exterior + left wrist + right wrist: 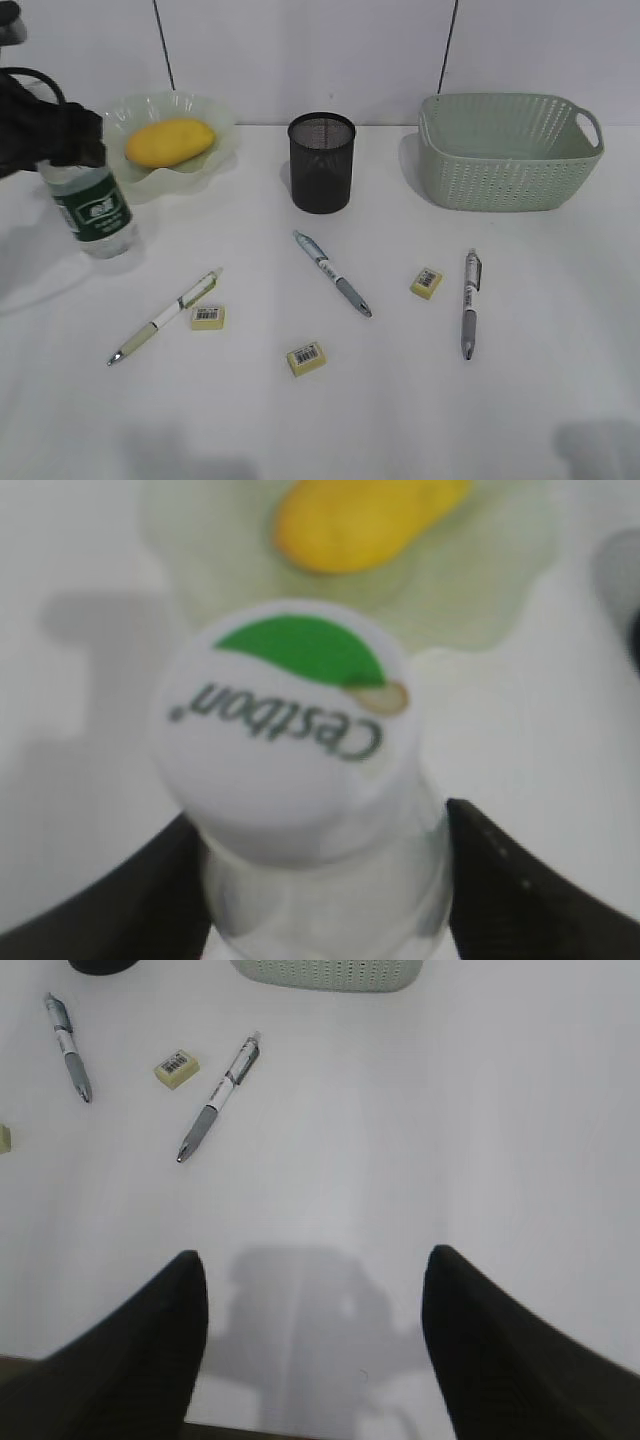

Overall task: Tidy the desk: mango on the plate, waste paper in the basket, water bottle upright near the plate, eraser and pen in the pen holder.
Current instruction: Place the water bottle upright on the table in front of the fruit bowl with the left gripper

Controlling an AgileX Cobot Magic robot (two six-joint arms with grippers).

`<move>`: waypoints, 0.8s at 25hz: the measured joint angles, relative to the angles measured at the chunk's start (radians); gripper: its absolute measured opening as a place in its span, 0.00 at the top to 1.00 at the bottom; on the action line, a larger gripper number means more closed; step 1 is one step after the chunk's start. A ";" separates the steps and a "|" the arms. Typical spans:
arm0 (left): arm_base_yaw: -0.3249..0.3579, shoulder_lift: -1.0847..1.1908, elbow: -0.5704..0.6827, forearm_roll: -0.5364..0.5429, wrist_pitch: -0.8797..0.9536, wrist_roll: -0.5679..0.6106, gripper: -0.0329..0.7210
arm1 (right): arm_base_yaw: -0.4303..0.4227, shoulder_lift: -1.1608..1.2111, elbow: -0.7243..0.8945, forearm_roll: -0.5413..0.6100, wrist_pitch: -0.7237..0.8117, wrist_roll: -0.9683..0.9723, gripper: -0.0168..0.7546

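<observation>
My left gripper sets the water bottle down next on the desk (90, 264) beside the plate, away from the pen holder.
My left gripper (62, 140) is shut on the neck of the water bottle (95, 210), which is tilted just above the desk (400, 400), just left of the plate (215, 160). The bottle's white cap (285, 725) fills the left wrist view between the jaws (322, 818). The mango (170, 142) lies on the plate. The pen holder (321, 162) stands at the middle back, the basket (510, 150) at the back right. Three pens (165, 317) (332, 273) (470, 303) and three erasers (208, 317) (306, 358) (427, 283) lie on the desk. My right gripper (315, 1253) is open and empty. No waste paper shows.
The right wrist view shows two pens (218, 1098) (68, 1048), an eraser (177, 1068) and the basket's lower edge (330, 970) far ahead of the jaws. A white wall stands behind the desk.
</observation>
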 joint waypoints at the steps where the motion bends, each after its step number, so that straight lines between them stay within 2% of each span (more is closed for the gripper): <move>1: -0.015 -0.003 0.031 0.001 -0.061 0.000 0.30 | 0.000 0.000 0.000 0.000 0.000 0.000 0.29; 3: -0.034 -0.014 0.082 0.000 -0.163 0.000 0.31 | 0.000 0.000 0.000 -0.001 0.000 0.000 0.29; 9: -0.035 -0.019 0.211 0.104 -0.396 0.001 0.31 | 0.000 0.000 0.000 -0.002 0.000 0.000 0.29; 12: -0.033 -0.019 0.258 0.114 -0.484 0.004 0.31 | 0.000 0.000 0.000 -0.002 0.000 0.000 0.29; 20: 0.026 0.009 0.297 0.123 -0.511 0.030 0.31 | 0.000 0.000 0.000 -0.003 0.000 0.000 0.29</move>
